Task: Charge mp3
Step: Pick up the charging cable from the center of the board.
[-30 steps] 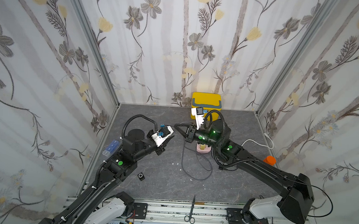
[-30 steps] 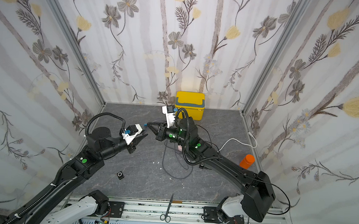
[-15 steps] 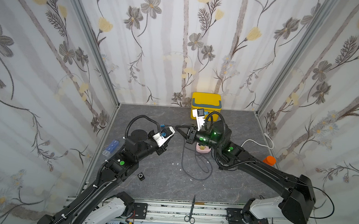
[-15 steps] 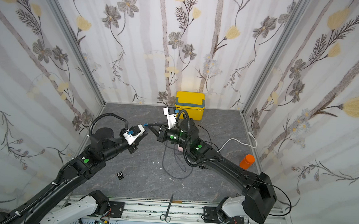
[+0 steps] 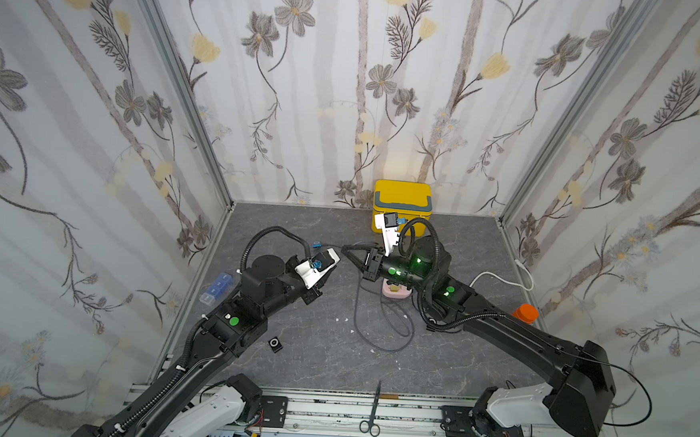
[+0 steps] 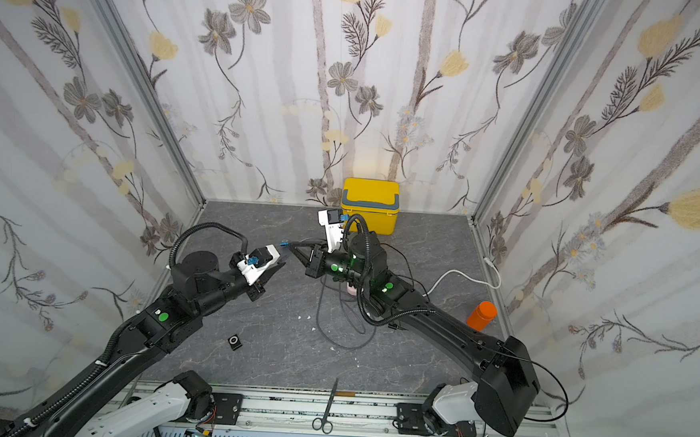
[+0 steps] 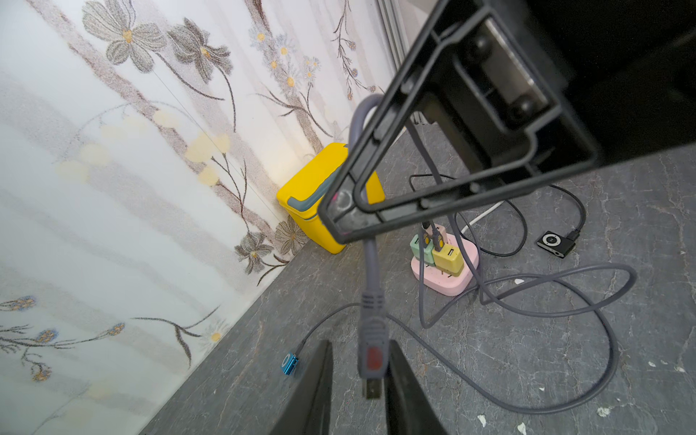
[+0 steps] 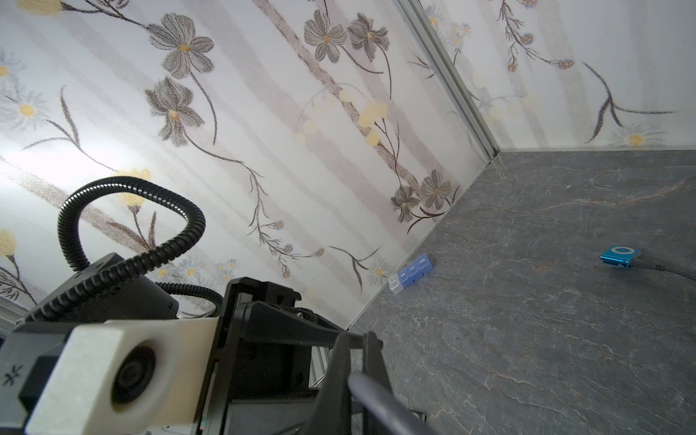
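I have the grey cable in my right gripper above its hanging plug, so I should steady the plug with my left gripper while my right gripper takes the plug's body (image 7: 374,332).
My right gripper (image 5: 344,247) is shut on a grey cable (image 7: 371,263), whose plug (image 7: 373,350) hangs down from its fingertips. The plug sits between the fingers of my left gripper (image 7: 357,373), which is open, with a gap on one side of the plug. A blue mp3 (image 5: 315,244) lies near the back wall with a thin dark lead in it. A black mp3 (image 5: 275,345) lies loose beside my left arm. Another dark mp3 (image 7: 555,243) with a black lead shows in the left wrist view. The grey cable runs to a pink power strip (image 7: 448,271).
A yellow box (image 5: 401,206) stands at the back wall. An orange bottle (image 5: 525,312) and a white cord (image 5: 498,278) are at the right. A blue pill organiser (image 5: 217,288) lies by the left wall. Scissors (image 5: 374,408) rest on the front rail.
Both arms have stayed almost in place, tips close together. The left jaws stand a little wider round the plug than before.
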